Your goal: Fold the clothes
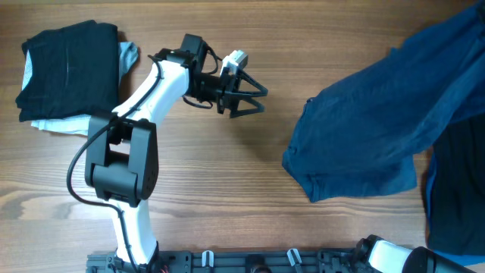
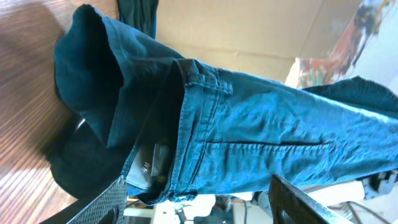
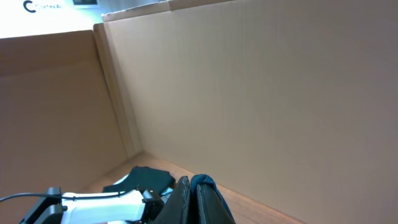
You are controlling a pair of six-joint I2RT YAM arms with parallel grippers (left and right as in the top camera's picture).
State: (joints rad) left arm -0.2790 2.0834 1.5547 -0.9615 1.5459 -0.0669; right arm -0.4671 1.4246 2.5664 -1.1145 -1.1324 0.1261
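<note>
The shorts' loose end is crumpled as they hang from my right gripper, so my left gripper should take the loose end's corner [image 1: 308, 108] and pull the shorts wide.
The dark blue denim shorts [image 1: 379, 121] hang lifted over the right half of the table, their lower edge near the wood. In the left wrist view the shorts [image 2: 249, 130] show waistband and pocket, stretched across in front of the fingers. My left gripper [image 1: 254, 95] is open and empty, pointing right toward the shorts, a short gap away; its fingers are spread in the left wrist view [image 2: 199, 208]. My right gripper [image 3: 198, 190] is shut on a fold of the blue fabric [image 3: 204, 182]. It does not show in the overhead view.
A folded stack lies at the table's far left: a black garment [image 1: 68, 61] on a pale grey-white one [image 1: 57, 125]. Another black garment [image 1: 458, 189] with a brighter blue edge lies at the right under the shorts. Cardboard walls [image 3: 249, 93] surround the table.
</note>
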